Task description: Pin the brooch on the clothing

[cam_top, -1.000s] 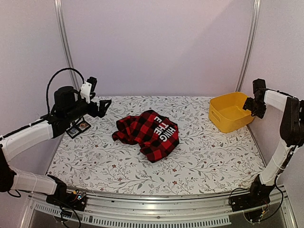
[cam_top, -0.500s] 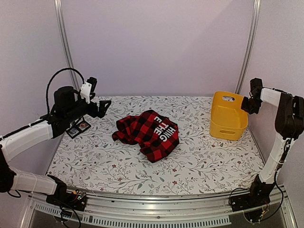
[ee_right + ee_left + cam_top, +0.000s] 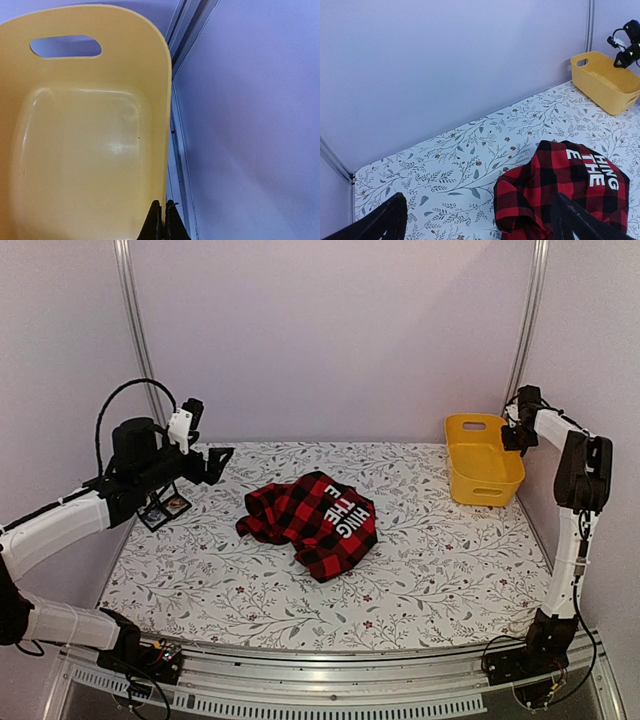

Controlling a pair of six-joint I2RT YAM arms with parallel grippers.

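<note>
The checked shirt's far corner (image 3: 260, 497) (image 3: 507, 185), at the plain end away from the white letters, will be grabbed by my left gripper.
The clothing (image 3: 312, 522), a crumpled red-and-black checked shirt with white letters, lies mid-table and shows at the lower right of the left wrist view (image 3: 570, 190). No brooch shows in any view. My left gripper (image 3: 218, 462) hangs open above the table's left side, to the left of the shirt, with nothing between its fingers (image 3: 385, 222). My right gripper (image 3: 518, 430) is at the back right corner, shut on the right rim of a yellow bin (image 3: 483, 465). In the right wrist view its fingertips (image 3: 156, 220) pinch that rim, and the bin (image 3: 90, 150) is bare inside.
A small black frame-like object (image 3: 165, 508) sits at the table's left edge under the left arm. The lilac wall and a metal post (image 3: 192, 30) stand close behind the bin. The floral tablecloth (image 3: 430, 570) stretches in front of the shirt.
My right gripper has shut on the bin's rim and slid the bin toward the back corner. The left arm and the shirt have not moved.
</note>
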